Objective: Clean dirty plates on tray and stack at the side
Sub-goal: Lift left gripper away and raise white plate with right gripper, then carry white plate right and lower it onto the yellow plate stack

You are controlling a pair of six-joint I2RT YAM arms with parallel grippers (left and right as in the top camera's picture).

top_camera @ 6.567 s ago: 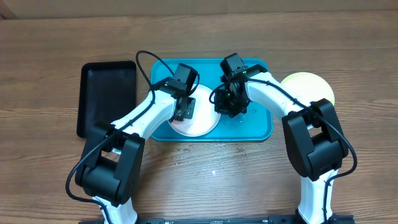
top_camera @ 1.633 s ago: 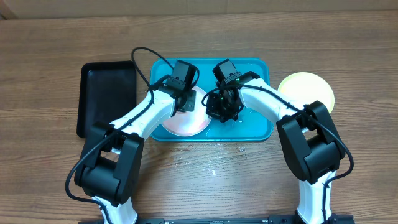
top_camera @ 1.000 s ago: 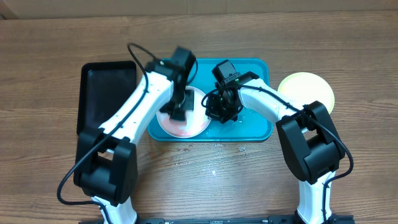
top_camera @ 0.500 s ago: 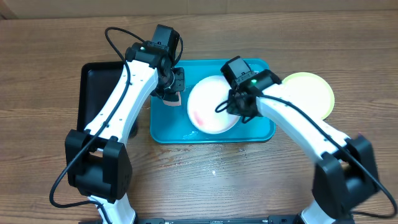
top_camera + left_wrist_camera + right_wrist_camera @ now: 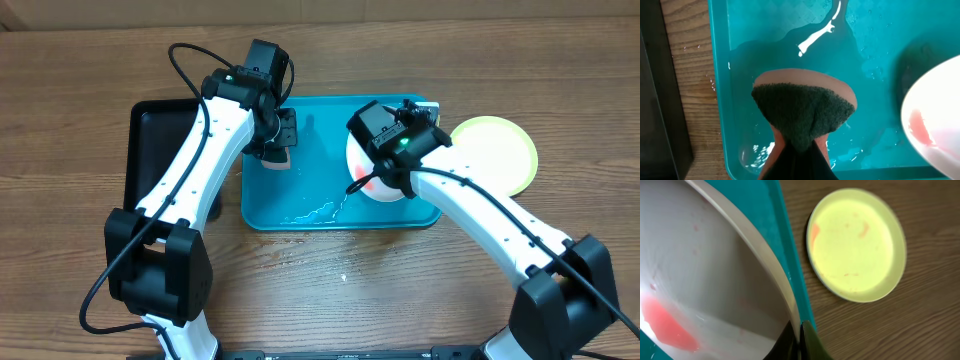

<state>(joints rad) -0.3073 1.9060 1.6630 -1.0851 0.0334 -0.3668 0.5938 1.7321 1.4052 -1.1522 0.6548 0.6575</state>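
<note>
My right gripper will set the white plate down and let go of it on top of the yellow-green plate [image 5: 490,156] [image 5: 856,245] next to the turquoise tray.
My right gripper [image 5: 799,342] is shut on the rim of the white plate [image 5: 715,275], which is tilted up over the right part of the turquoise tray [image 5: 320,190]. A red smear [image 5: 665,325] sits low on the plate's face. From overhead the white plate [image 5: 372,168] shows partly under the right gripper [image 5: 392,150]. The yellow-green plate [image 5: 497,152] lies on the table right of the tray, with faint red marks [image 5: 815,230]. My left gripper [image 5: 799,150] is shut on the green-red sponge [image 5: 802,107], held over the tray's left part [image 5: 740,30].
A black tray [image 5: 170,150] lies left of the turquoise one. Water is pooled on the tray floor [image 5: 318,210]. Bare wooden table [image 5: 330,280] runs along the front.
The right gripper has tipped the white plate up and carried it toward the tray's right end. The left arm has lifted the sponge up off the plate.
</note>
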